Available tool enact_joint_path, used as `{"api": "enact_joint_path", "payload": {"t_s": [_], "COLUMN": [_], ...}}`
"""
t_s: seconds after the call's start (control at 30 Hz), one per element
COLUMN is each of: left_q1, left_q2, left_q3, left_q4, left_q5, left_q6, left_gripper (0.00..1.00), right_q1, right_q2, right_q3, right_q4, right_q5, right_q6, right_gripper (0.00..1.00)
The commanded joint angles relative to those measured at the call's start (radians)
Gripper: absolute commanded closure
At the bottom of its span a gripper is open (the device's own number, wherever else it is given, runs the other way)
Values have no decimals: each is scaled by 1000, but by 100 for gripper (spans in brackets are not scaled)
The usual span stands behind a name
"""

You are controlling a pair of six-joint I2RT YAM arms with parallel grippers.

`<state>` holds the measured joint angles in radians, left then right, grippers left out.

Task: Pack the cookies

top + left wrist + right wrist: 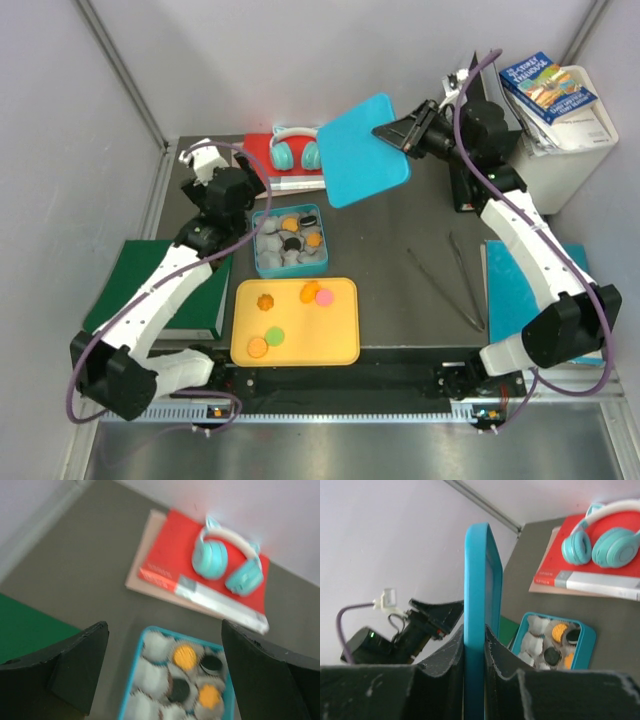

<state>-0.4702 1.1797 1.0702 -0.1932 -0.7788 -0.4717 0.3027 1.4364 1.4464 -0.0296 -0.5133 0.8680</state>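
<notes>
My right gripper needs to let go of the teal lid on top of the teal box [307, 231] [568, 648], over the orange and black cookies of that box.
A teal box [258, 262] lined with grey paper cups holds a few orange and black cookies [290, 223]. It also shows in the left wrist view [129, 680], with an orange cookie [184, 656] and a black cookie [179, 690]. A yellow tray [340, 345] in front carries a scalloped orange cookie [265, 301], orange [309, 292], pink [323, 297], green [274, 336] and another orange [258, 347]. My left gripper [232, 192] [164, 626] is open and empty above the box's far left. My right gripper [395, 133] [474, 630] is shut on the box's teal lid [365, 150] [480, 580], held up at the far centre.
A red book with teal headphones [295, 150] lies behind the box. A green book [150, 290] lies at the left. Metal tweezers [450, 270] and a teal board [505, 300] lie at the right. A white bin with books [565, 120] stands at the far right.
</notes>
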Motion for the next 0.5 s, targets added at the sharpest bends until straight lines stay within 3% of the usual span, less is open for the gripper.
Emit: {"api": "enact_joint_path", "payload": {"t_s": [0.0,0.03,0.1,0.3,0.43,0.47], "left_q1": [158,189,238,312,332,332], "left_q2": [-2,4,11,-12,-104,-115], "left_q3": [-48,-79,-102,-237,-343,-351], "left_q4": [-134,-112,-107,-123,-112,-124], "left_q5": [527,624,674,711,673,655], "left_q6": [-336,-358,-407,-510,-531,-539], "left_gripper": [2,2,2,7,38,60], "right_q1": [-8,-4,6,101,133,134], "right_q2": [-30,-27,-22,21,77,97], "right_q3": [-102,-121,-167,-250,-305,-316], "right_q4": [131,173,203,276,426,469], "right_q5": [-99,-108,-128,-129,-134,-137], "right_q6": [38,45,43,0,71,100], "right_gripper": [92,92,91,92,96,97]}}
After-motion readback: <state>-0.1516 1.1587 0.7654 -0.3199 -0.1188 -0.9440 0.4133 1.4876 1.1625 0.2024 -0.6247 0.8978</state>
